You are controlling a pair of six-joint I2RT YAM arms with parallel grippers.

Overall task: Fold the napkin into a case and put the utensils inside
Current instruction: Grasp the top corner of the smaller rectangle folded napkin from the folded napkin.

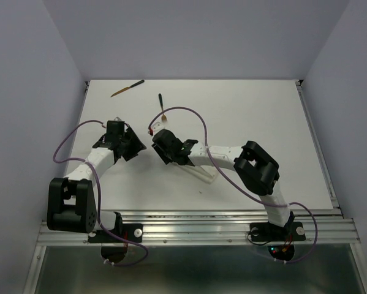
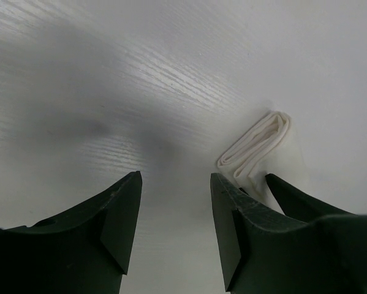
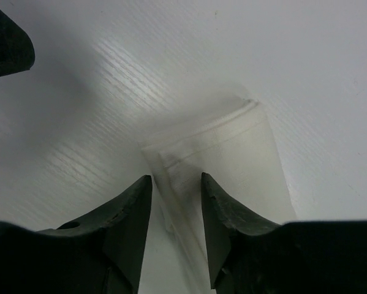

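Observation:
The napkin's layered end is outside the open fingers of my left gripper, so that gripper should move over and pinch the edge of the napkin's end (image 2: 245, 174) beside my right gripper.
The napkin (image 3: 226, 147) lies on the white table folded into a narrow strip, its layered end showing in the left wrist view (image 2: 257, 144). My right gripper (image 3: 176, 179) stands open astride the strip's left edge, with cloth between the fingers and a gap on each side. My left gripper (image 2: 174, 177) is open over bare table just left of the napkin, with nothing between its fingers. From above, both grippers (image 1: 127, 144) (image 1: 165, 147) sit close together mid-table, and the napkin is hard to tell from the white top. Two brown utensils (image 1: 127, 89) (image 1: 162, 104) lie at the back.
Purple cables (image 1: 186, 110) loop over both arms. Grey walls close in the white table (image 1: 263, 116) on three sides. A metal rail (image 1: 201, 229) carrying the arm bases runs along the near edge. The left finger's dark tip (image 3: 5, 43) shows in the right wrist view.

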